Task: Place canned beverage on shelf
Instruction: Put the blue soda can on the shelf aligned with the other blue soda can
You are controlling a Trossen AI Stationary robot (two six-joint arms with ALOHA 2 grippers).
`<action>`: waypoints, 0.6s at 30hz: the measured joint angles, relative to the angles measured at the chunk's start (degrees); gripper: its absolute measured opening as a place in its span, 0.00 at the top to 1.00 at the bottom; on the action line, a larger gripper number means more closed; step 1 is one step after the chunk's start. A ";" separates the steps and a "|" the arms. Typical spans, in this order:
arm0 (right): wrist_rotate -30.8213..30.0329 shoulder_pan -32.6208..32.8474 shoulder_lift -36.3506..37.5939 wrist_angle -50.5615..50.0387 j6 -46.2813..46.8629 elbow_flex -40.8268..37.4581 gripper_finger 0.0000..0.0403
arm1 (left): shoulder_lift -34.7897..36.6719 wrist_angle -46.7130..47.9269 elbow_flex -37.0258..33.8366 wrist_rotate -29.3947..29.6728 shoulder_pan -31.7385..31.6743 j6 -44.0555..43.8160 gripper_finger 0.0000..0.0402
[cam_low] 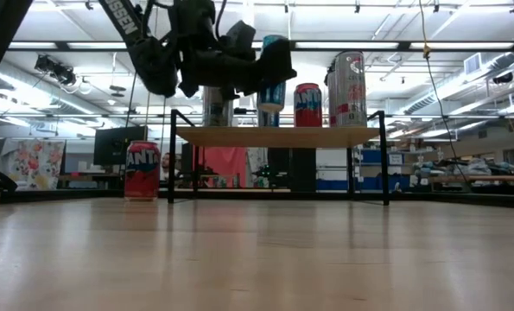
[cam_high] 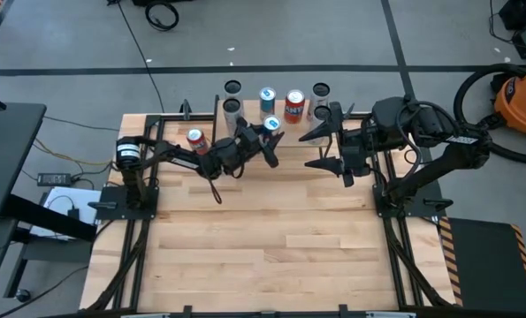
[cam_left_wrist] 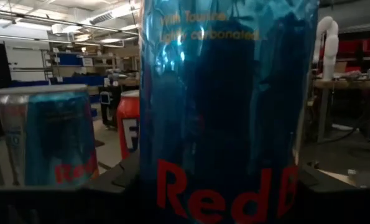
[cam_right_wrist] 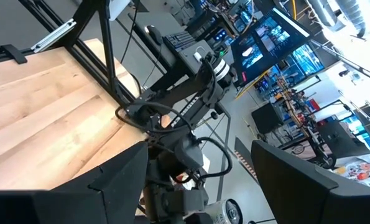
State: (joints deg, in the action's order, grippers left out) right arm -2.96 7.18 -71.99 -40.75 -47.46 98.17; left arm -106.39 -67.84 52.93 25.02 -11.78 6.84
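Observation:
Next, I set the held can, now a little above the shelf, on the shelf (cam_high: 268, 132) just in front of the other blue can with my left gripper.
My left gripper (cam_high: 269, 134) is shut on a blue canned beverage (cam_low: 272, 82), which it holds upright a little above the shelf (cam_low: 278, 136), a light-wood board on black legs at the table's far edge. In the left wrist view the blue can (cam_left_wrist: 228, 112) fills the picture. Several other cans stand on the shelf, among them a blue one (cam_high: 267, 95), a red one (cam_high: 294, 105) and a tall silver one (cam_low: 347, 88). My right gripper (cam_high: 321, 148) hangs open over the table, to the right of the held can, with nothing between its fingers. My left gripper pinches the blue can's side wall (cam_left_wrist: 172, 186) between its two fingers (cam_left_wrist: 119, 180), one on each side of the can. The fingers come in about level from the table's left and near side. The can stands upright in the hold, lifted clear of the table.
A red can (cam_low: 142, 171) stands on the tabletop left of the shelf's leg (cam_low: 172, 160). The wide wooden tabletop (cam_high: 271, 238) stretches toward the near edge. Black frame rails (cam_high: 125, 256) run along the table's sides.

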 joint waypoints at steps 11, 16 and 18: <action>0.04 0.00 0.00 0.04 0.00 0.00 0.27 | -1.36 -2.07 0.31 0.33 -1.52 -0.77 0.45; 0.04 0.00 0.00 0.04 0.00 0.00 0.27 | -1.36 -2.10 0.31 0.42 -0.17 -0.93 0.45; 0.04 0.00 0.00 0.04 0.00 0.00 0.27 | -1.36 -2.35 0.31 0.62 0.79 -0.17 0.45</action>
State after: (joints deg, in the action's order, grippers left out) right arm -2.92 7.18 -71.99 -40.71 -47.46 98.17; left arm -107.74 -70.19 53.23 25.63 -10.99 6.67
